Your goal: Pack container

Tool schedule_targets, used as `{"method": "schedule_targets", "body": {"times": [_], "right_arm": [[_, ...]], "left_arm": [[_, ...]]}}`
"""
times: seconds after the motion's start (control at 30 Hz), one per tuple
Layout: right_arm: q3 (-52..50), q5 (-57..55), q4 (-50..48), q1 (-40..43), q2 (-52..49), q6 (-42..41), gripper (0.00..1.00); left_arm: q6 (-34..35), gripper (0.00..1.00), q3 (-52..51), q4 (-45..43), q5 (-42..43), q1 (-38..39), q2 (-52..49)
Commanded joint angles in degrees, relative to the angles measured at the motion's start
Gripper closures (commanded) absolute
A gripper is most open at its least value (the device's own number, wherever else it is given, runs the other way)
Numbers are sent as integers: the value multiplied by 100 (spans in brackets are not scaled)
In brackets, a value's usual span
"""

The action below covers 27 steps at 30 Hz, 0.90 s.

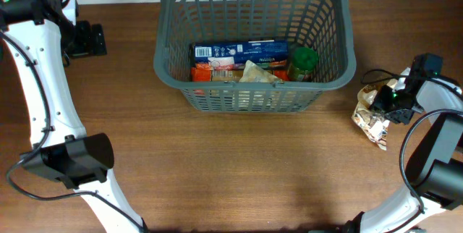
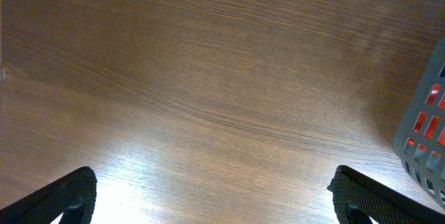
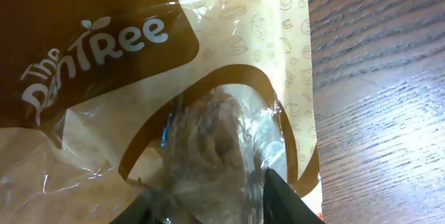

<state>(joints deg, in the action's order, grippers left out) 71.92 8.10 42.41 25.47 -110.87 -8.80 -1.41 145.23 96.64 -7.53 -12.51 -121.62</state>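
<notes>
The robot's right gripper pinches a narrow fold of the snack bag's clear window, so it should open, back off and grip wide around its filled body [image 1: 371, 116] before lifting.
The container [image 1: 165, 37] is a dark grey slotted basket at the back centre of the table; its corner also shows in the left wrist view [image 2: 425, 140]. A tan and brown snack bag [image 1: 369, 121] lies on the table to its right. My right gripper [image 1: 383, 101] is over that bag. In the right wrist view the bag [image 3: 139, 78] fills most of the frame, with bare wood along the right side, and the right gripper [image 3: 208, 203] has its fingers [image 3: 281, 200] part open at the crinkled clear window. My left gripper [image 1: 87, 39] hangs open over bare wood left of the basket, its fingers [image 2: 66, 196] wide apart.
Inside the basket lie a blue box [image 1: 239, 51], an orange packet [image 1: 202, 72], a beige bag [image 1: 257, 72] and a green-lidded jar [image 1: 304, 61]. Both white arms run along the table's left and right edges.
</notes>
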Motion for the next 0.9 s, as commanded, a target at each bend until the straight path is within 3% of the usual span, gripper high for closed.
{"method": "schedule_targets", "body": {"times": [0.0, 0.07, 0.13, 0.27, 0.4, 0.47, 0.53, 0.67, 0.87], "right_arm": [[-68, 31, 44, 9, -13, -140, 66], [-68, 22, 37, 9, -15, -140, 62], [-68, -90, 0, 9, -15, -149, 45], [-68, -411, -52, 9, -20, -249, 42], [-68, -426, -109, 9, -44, -400, 64], [-68, -426, -105, 9, -87, -450, 82], [-68, -424, -85, 9, -105, -570, 88], [-52, -385, -17, 13, -37, -568, 95], [826, -382, 852, 144, 407, -566, 96]], "left_arm": [[79, 1, -39, 4, 20, -20, 7], [79, 1, -39, 4, 20, -20, 7], [79, 1, -39, 4, 20, -20, 7], [79, 1, -39, 4, 20, -20, 7], [79, 1, -39, 4, 20, -20, 7], [79, 1, -39, 4, 20, -20, 7], [79, 1, -39, 4, 20, -20, 7], [79, 1, -39, 4, 20, -20, 7], [79, 1, -39, 4, 20, -20, 7]]}}
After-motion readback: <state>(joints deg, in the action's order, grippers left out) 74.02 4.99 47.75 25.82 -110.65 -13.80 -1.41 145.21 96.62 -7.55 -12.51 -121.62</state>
